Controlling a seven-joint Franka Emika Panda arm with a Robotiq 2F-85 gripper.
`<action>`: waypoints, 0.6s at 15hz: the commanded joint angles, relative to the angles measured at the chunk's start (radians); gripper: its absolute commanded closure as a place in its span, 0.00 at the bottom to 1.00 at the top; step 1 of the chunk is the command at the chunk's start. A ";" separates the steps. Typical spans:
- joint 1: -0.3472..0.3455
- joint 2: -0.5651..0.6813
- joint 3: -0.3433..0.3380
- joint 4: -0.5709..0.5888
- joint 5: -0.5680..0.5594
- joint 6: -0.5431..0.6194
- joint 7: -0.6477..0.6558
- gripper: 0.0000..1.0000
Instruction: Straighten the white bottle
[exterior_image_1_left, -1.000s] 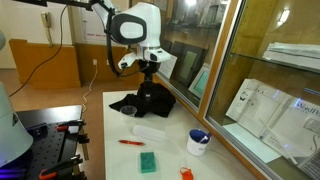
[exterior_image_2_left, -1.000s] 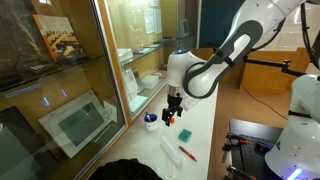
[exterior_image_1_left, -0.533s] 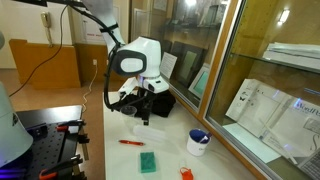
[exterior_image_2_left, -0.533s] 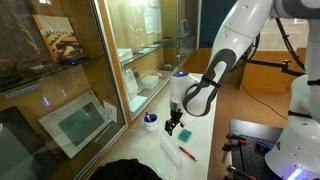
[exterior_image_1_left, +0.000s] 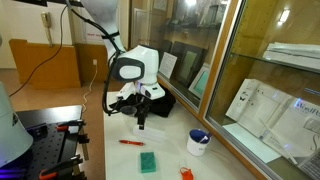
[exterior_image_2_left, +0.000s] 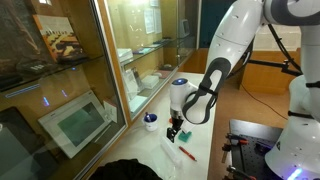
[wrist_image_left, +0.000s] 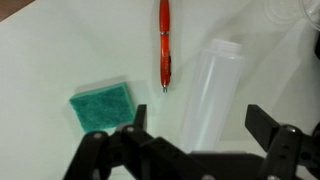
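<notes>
My gripper moves toward the cap of the white bottle next and will close on the bottle's body (exterior_image_1_left: 143, 129) (wrist_image_left: 214, 88) just below the cap.
The white bottle (wrist_image_left: 208, 100) lies on its side on the white table, a pale translucent cylinder, cap end away from me in the wrist view. It shows faintly in both exterior views (exterior_image_1_left: 152, 130) (exterior_image_2_left: 168, 150), partly hidden by the arm. My gripper (wrist_image_left: 195, 135) is open, its two fingers either side of the bottle's near end and some way above it, not touching. It shows in both exterior views (exterior_image_1_left: 141, 123) (exterior_image_2_left: 174, 133), low over the table. A red pen (wrist_image_left: 165, 45) lies beside the bottle.
A green sponge (wrist_image_left: 100, 106) lies left of the pen, also in an exterior view (exterior_image_1_left: 148, 161). A white cup with a blue rim (exterior_image_1_left: 199, 142) stands near the glass wall. Black cloth (exterior_image_1_left: 150, 100) lies behind the arm. A small orange object (exterior_image_1_left: 185, 173) sits at the table's front.
The arm has come down toward the bottle; the gripper dropped almost straight down and is still some way above the bottle. Nothing on the table moved.
</notes>
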 joint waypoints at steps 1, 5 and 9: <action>0.052 0.054 -0.024 0.040 0.052 -0.010 0.044 0.00; 0.054 0.126 0.013 0.075 0.153 0.002 0.031 0.00; 0.033 0.216 0.056 0.124 0.241 0.048 -0.005 0.00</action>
